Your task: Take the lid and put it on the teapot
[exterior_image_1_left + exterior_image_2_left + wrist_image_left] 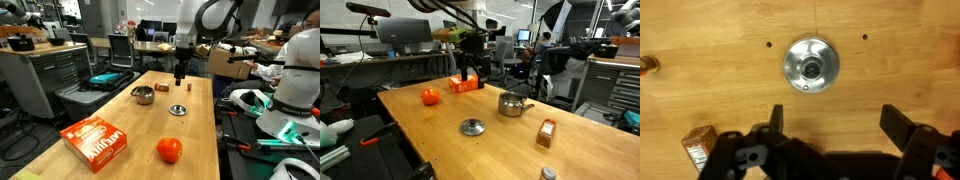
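My gripper moves down to the lid's dark knob [177, 108] [812, 70] next and closes there, because the knob sticks up from the flat disc.
The lid [811, 65], a flat grey metal disc with a dark knob, lies on the wooden table; it shows in both exterior views [178, 109] [472, 127]. The shiny silver teapot [143, 95] [511, 103] stands uncovered on the table, a short way from the lid, and is out of the wrist view. My gripper [836, 125] is open and empty. It hangs well above the table [181, 76] [470, 74], over the area by the lid and touching nothing. In the wrist view the lid lies beyond the fingertips.
An orange-red bell pepper [169, 150] [430, 96] and an orange-red box [97, 140] [465, 84] sit at one end of the table. A small brown spice bottle lies near the teapot. Table edges lie on all sides, with workbenches beyond.
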{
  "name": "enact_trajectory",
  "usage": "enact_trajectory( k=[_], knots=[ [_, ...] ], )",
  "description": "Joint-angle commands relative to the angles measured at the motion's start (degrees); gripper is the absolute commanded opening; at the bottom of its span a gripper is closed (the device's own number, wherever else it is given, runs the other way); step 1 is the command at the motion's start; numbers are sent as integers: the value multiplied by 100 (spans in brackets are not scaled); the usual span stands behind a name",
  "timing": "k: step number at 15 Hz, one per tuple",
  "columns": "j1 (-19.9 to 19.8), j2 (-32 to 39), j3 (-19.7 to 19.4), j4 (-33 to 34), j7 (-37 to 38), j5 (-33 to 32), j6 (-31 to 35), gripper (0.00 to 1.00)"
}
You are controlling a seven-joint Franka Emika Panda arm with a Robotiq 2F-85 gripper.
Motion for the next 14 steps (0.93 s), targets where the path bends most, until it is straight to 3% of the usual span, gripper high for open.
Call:
enact_trajectory(
  k=[1,14],
  knots=[
    [4,454,-31,223,6,18,226,100],
    [63,1896,-86,905,157,-46,302,100]
  ],
)
